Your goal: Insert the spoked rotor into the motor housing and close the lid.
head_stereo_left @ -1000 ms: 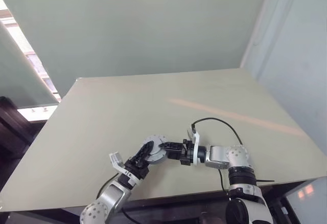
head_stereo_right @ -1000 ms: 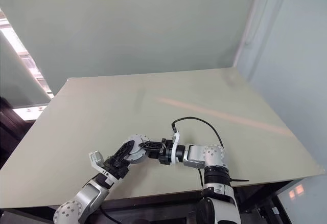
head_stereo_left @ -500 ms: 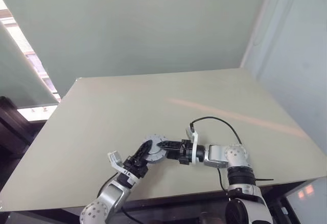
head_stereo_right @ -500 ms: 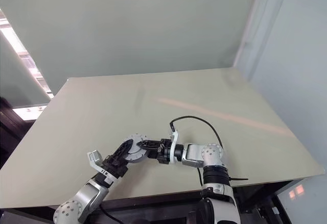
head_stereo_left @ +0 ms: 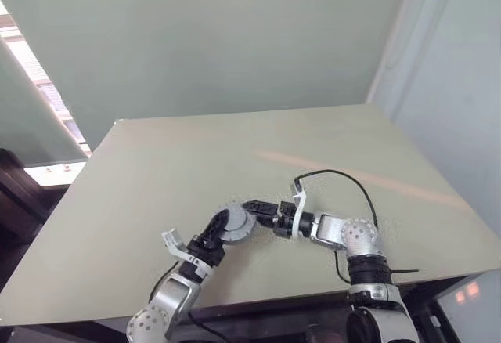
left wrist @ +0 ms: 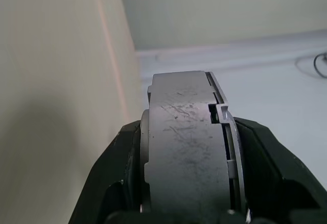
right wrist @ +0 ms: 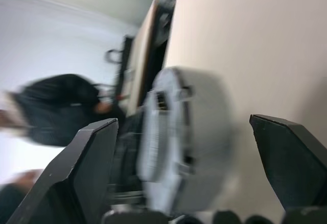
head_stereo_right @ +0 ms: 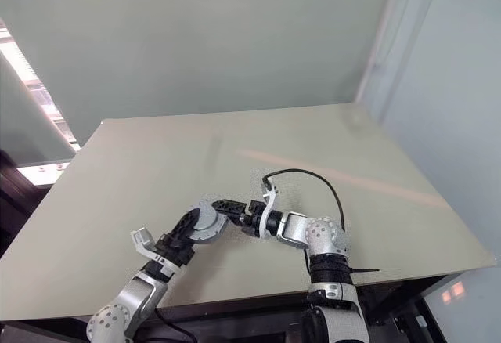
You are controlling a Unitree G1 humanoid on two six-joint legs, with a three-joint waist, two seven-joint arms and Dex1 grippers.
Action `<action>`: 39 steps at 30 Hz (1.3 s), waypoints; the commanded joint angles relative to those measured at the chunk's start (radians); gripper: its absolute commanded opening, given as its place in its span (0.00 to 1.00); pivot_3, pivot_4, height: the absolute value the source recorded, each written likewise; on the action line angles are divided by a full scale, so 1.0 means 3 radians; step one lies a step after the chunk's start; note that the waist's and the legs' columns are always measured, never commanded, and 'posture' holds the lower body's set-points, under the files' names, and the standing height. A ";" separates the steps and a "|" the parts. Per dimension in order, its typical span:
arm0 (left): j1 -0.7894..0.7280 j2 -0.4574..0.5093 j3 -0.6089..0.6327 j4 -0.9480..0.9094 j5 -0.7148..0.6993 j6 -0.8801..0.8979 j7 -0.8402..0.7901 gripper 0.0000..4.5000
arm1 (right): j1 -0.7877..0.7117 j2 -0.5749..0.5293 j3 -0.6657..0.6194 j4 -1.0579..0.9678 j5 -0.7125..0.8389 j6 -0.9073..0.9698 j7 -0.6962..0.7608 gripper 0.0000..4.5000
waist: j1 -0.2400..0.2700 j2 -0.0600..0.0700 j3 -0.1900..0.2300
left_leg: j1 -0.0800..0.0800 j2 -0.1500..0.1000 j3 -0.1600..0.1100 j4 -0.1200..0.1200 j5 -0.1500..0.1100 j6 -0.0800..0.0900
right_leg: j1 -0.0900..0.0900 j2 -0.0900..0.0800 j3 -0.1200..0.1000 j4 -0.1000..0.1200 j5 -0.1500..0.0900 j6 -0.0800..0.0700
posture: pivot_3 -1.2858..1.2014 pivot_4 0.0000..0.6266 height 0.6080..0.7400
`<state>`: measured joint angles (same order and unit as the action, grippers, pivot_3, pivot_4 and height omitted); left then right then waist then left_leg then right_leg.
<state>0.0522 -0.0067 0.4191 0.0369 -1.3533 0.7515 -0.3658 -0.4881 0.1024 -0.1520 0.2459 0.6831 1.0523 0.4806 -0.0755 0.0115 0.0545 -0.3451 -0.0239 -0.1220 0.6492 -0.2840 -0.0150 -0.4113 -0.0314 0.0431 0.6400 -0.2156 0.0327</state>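
Note:
Next, I let go of the motor housing with my left gripper on the bare table (head_stereo_left: pixel 159 231) next to its own white bracket, near the front edge.
My left gripper (head_stereo_left: pixel 223 227) is shut on a round grey disc body (head_stereo_left: pixel 237 224), the motor housing as far as I can tell, held just above the table near its front edge. The left wrist view shows it edge-on (left wrist: pixel 186 152) between the black fingers (left wrist: pixel 110 183), with a thinner grey layer against one face; I cannot tell if that layer is the lid. My right gripper (head_stereo_left: pixel 255 211) is open right beside the disc, and its fingers (right wrist: pixel 87 168) stand wide on either side of the disc (right wrist: pixel 184 142). The spoked rotor is hidden.
The beige table (head_stereo_left: pixel 235 147) stretches away ahead of both grippers. A black cable (head_stereo_left: pixel 337 175) loops over my right wrist. A pale wall stands behind the table, with a corner at the right.
My right gripper has opened wide, rolled, and moved a little forward beside the disc. The left gripper keeps its hold, shifted only slightly.

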 commanded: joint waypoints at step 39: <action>-0.0586 0.0615 0.0254 0.0637 0.2234 -0.1891 0.0246 0.49 | 0.0643 -0.0856 0.1730 -0.0399 -0.1719 -0.3281 0.1408 1.00 | 0.0115 -0.0066 0.0014 | 0.0003 -0.0002 -0.0004 0.0008 0.0001 -0.0002 | 0.0006 -0.0004 -0.0002 0.0003 0.0002 0.0000 | 0.52 0.00 1.00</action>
<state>-0.0906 0.1690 0.4881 0.2692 -0.6772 0.2096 -0.2715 -0.2898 -0.1553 0.3702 0.1414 0.1651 0.0875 0.9098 -0.0408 -0.0083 0.0587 -0.3441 -0.0245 -0.1232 0.6518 -0.2839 -0.0156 -0.4092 -0.0325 0.0423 0.6409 -0.2150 0.0326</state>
